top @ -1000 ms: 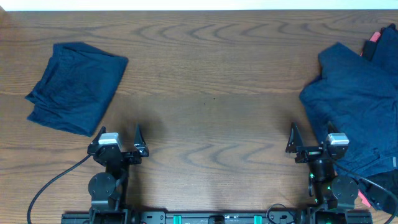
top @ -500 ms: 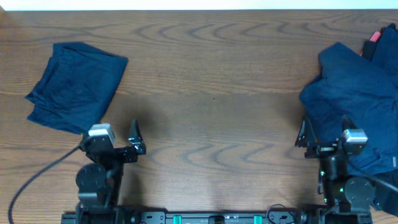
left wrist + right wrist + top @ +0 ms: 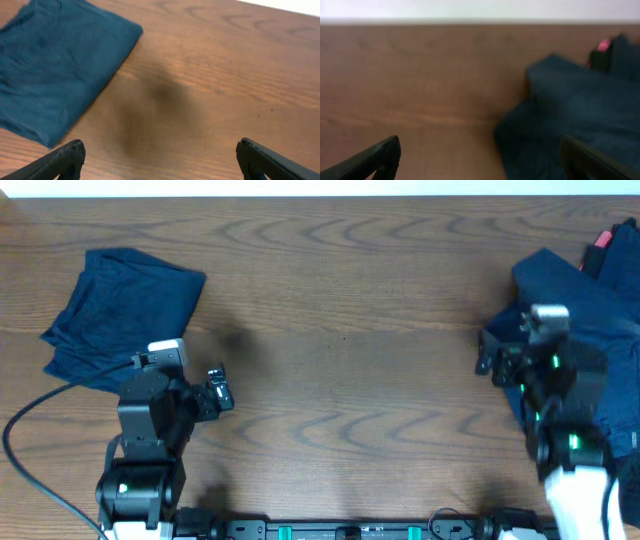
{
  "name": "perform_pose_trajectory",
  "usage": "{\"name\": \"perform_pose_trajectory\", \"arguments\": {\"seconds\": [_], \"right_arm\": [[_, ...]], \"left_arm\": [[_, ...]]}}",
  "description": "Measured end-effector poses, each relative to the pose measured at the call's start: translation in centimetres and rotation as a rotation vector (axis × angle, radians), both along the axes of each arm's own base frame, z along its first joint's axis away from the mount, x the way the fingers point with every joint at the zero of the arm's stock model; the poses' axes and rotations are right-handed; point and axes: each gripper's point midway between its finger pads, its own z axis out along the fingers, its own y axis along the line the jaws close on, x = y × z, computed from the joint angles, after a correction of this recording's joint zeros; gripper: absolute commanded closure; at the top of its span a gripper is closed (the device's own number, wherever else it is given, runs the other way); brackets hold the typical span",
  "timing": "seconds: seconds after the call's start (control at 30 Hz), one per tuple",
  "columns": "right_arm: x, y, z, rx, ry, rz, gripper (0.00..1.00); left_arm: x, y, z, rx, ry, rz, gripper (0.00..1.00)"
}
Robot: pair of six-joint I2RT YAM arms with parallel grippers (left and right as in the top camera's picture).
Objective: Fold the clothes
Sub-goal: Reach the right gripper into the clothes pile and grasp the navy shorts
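Note:
Next, I close my right gripper on the loose navy pile's jutting corner [image 3: 490, 334] [image 3: 500, 139], on the side that faces the folded navy garment across the bare wood.
A folded navy garment [image 3: 120, 320] lies at the table's far left; it also shows in the left wrist view [image 3: 55, 65]. A loose pile of navy clothes [image 3: 585, 310] lies at the right, with a coral-red piece [image 3: 601, 239] and a black piece [image 3: 628, 250] at its far edge. The pile shows blurred in the right wrist view [image 3: 575, 115]. My left gripper [image 3: 217, 388] is open and empty, just right of the folded garment, above bare wood [image 3: 160, 160]. My right gripper [image 3: 487, 355] is open and empty at the pile's left edge [image 3: 480, 160].
The wooden table [image 3: 340, 380] spans the view, its far edge against a white wall. A black cable [image 3: 40, 420] runs from the left arm toward the front left. The arm bases stand on the rail at the front edge.
Both arms have lifted and reached forward. The left gripper moved up beside the folded garment; the right gripper moved away from the front edge to the pile's left edge. Both stayed open.

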Motion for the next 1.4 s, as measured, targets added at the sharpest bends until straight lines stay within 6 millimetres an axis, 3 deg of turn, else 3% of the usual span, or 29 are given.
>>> {"name": "perform_pose_trajectory", "arguments": {"seconds": [0.2,0.37,0.57,0.7,0.8,1.03,1.27,1.4], "right_arm": [[3.6,-0.3,-4.4,-0.018,0.185,0.020,0.01],[4.9,-0.7,-8.4,-0.055,0.266,0.040,0.15],[4.7,-2.6,-13.9,-0.134,0.417,-0.024,0.21],[4.2,-4.1,-16.3,-0.196,0.491,-0.080,0.23],[3.9,-4.7,-17.6,-0.218,0.524,-0.099,0.34],[4.4,-5.4,-18.9,-0.250,0.536,-0.125,0.44],[5.2,-5.7,-19.3,-0.252,0.527,-0.141,0.97],[5.1,-5.8,-19.4,-0.238,0.532,-0.166,0.99]], "left_arm": [[0.1,0.0,-1.1,0.000,0.047,-0.001,0.02],[0.1,-0.1,-1.2,-0.002,0.051,-0.003,0.02],[0.1,-0.1,-1.2,-0.002,0.050,-0.003,0.02],[0.1,-0.1,-1.1,-0.002,0.050,-0.003,0.02],[0.1,-0.1,-1.1,-0.002,0.047,-0.003,0.02],[0.1,-0.1,-1.1,-0.002,0.046,-0.003,0.02],[0.1,-0.1,-1.1,-0.002,0.047,-0.004,0.02],[0.1,-0.1,-1.1,-0.004,0.047,-0.006,0.02]]}}
